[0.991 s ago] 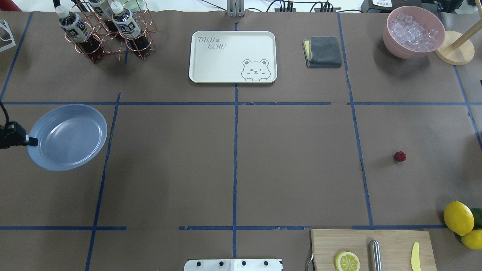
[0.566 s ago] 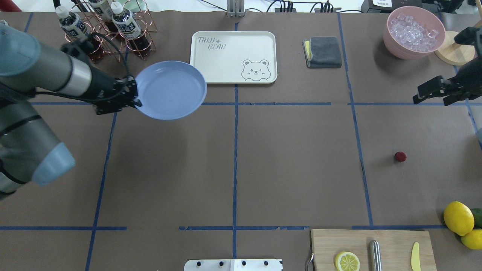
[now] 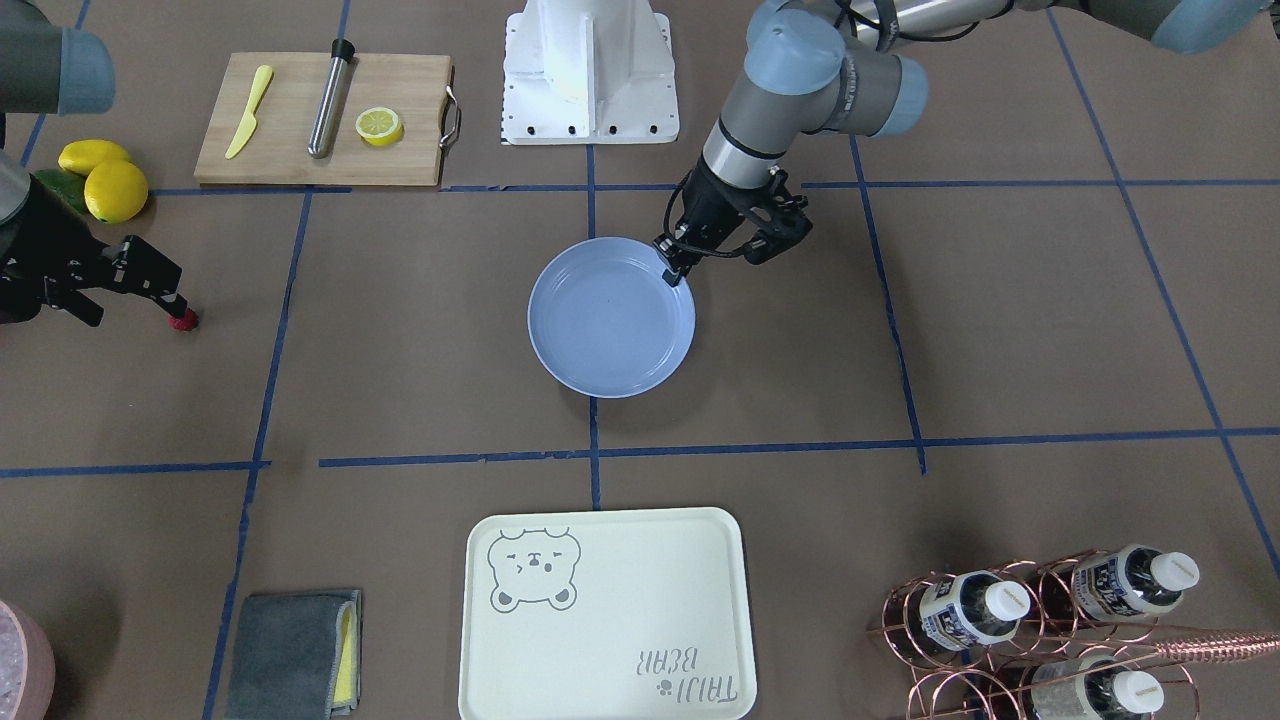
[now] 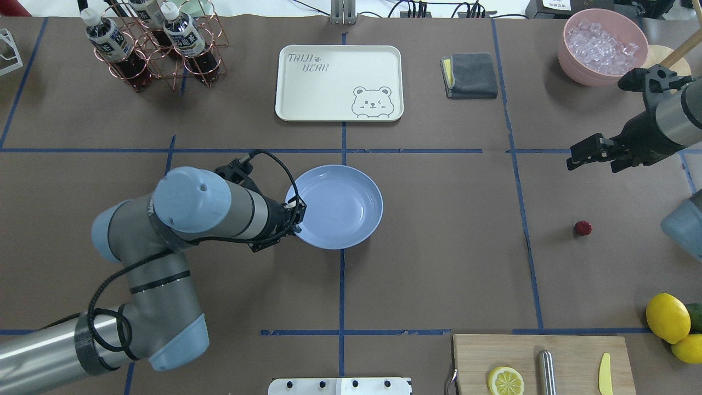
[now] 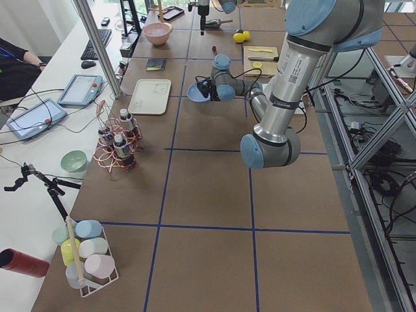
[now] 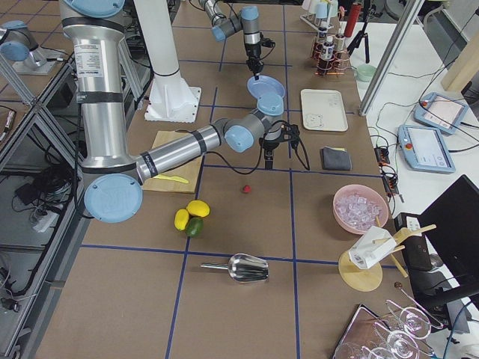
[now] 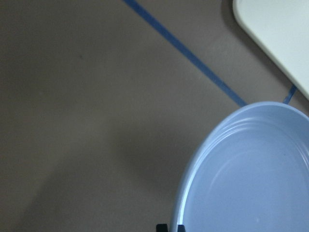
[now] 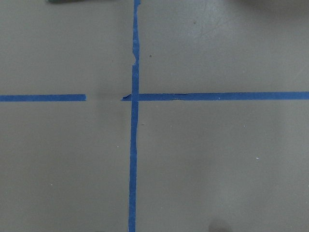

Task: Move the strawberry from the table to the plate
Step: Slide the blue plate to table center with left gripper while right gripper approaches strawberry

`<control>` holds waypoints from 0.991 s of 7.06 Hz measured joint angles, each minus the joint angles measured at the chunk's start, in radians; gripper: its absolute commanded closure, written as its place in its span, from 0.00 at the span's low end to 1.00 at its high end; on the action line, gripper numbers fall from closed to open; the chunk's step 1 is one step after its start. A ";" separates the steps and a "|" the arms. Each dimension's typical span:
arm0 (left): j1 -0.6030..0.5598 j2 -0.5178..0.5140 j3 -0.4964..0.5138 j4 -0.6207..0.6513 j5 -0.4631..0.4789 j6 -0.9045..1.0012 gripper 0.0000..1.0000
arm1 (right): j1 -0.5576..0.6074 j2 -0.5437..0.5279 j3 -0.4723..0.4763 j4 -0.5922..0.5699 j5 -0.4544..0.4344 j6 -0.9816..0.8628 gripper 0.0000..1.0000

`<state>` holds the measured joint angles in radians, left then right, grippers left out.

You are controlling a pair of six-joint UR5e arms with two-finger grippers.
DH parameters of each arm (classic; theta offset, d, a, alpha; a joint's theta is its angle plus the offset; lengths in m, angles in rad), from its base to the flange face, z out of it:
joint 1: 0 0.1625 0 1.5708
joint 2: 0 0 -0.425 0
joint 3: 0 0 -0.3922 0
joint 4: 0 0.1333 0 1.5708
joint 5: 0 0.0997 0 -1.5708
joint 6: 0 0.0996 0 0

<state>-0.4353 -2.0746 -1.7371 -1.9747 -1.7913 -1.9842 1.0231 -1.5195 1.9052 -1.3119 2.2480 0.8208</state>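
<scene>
The tiny red strawberry (image 3: 184,320) is next for my right gripper, which should go down to the table near the lemons and close on its sides.
The blue-grey plate (image 4: 343,203) sits low over the table (image 4: 439,247) at its middle. My left gripper (image 4: 299,213) is shut on its near-left rim. In the left wrist view the plate (image 7: 251,179) fills the lower right, with the fingertips (image 7: 161,227) at the rim. The tiny red strawberry (image 4: 582,228) lies on the table at the right, also visible from the front (image 3: 182,321). My right gripper (image 4: 572,158) hangs above the table, back-left of it, and looks open. The right wrist view shows only tape lines.
A cream bear-print tray (image 4: 339,82), a bottle rack (image 4: 156,46), a grey cloth (image 4: 470,75) and a pink bowl of ice (image 4: 602,46) line the far side. Lemons (image 4: 668,317) and a cutting board (image 4: 576,356) with a lemon half (image 4: 505,380) lie front right.
My left arm has carried the plate from the far left to the table's middle. The right arm has come in from the right edge and moved left, nearer the strawberry, which has stayed put.
</scene>
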 measured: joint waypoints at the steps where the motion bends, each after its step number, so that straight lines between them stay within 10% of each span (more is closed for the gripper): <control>1: 0.029 -0.004 0.021 -0.007 0.016 -0.002 0.00 | -0.001 -0.008 0.003 0.001 0.000 0.001 0.00; 7: -0.116 -0.001 -0.109 0.119 -0.096 0.186 0.00 | -0.070 -0.064 0.006 0.024 -0.054 0.005 0.00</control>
<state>-0.5509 -2.0759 -1.8457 -1.8554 -1.8874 -1.7979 0.9533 -1.5835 1.9111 -1.2884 2.1945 0.8260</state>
